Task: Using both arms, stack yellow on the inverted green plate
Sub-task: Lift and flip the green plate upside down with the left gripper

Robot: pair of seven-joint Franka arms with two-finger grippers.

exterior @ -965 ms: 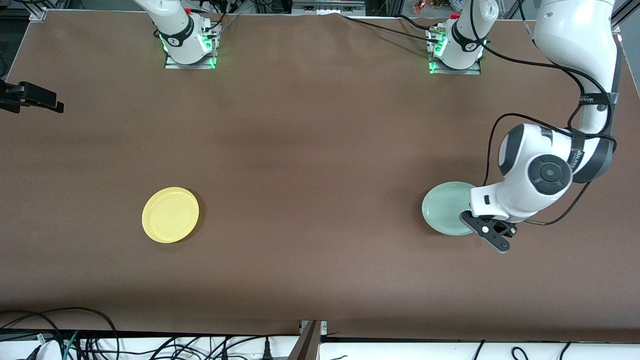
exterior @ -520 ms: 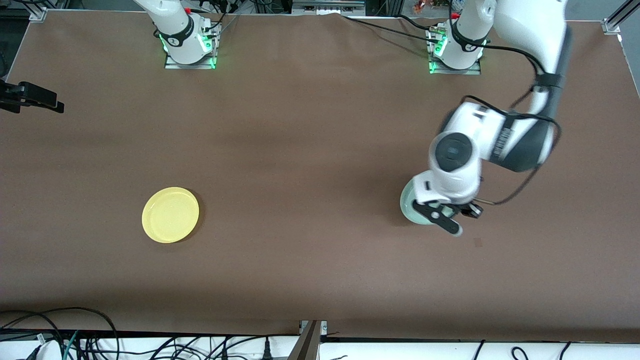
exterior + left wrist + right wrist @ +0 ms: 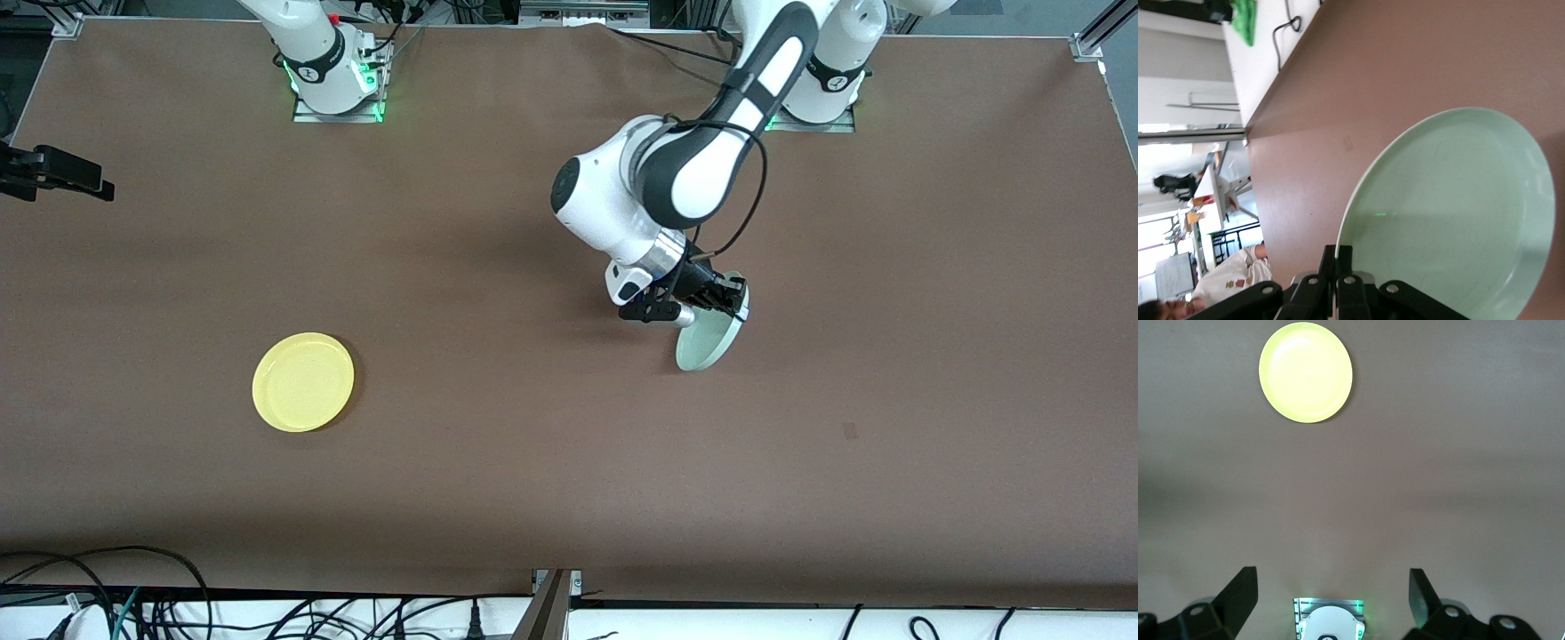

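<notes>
Next, my left gripper releases the pale green plate on the bare table [image 3: 648, 321] below its black fingers, toward the yellow plate. The green plate now hangs tilted in the air.
The pale green plate [image 3: 709, 345] hangs tilted on edge in the air over the middle of the table. My left gripper [image 3: 711, 302] is shut on its rim. In the left wrist view the plate [image 3: 1451, 220] fills the lower right part of the frame, with the rim pinched between my left gripper's [image 3: 1338, 257] closed fingers. The yellow plate [image 3: 303, 381] lies flat, rim up, on the table toward the right arm's end. It shows in the right wrist view [image 3: 1305, 372] too. My right gripper [image 3: 1331, 572] is open and empty, high above its own base, and its black fingers show at the left edge of the front view.
The brown table [image 3: 498, 462] bears only the yellow plate. A black device [image 3: 53, 173] sticks in at the edge of the right arm's end. Cables [image 3: 178, 604] run below the edge nearest the front camera. The arm bases [image 3: 333, 71] stand along the top edge.
My left gripper has lifted the green plate off the table and carried it toward the middle, turning it up on edge. The yellow plate has not moved.
</notes>
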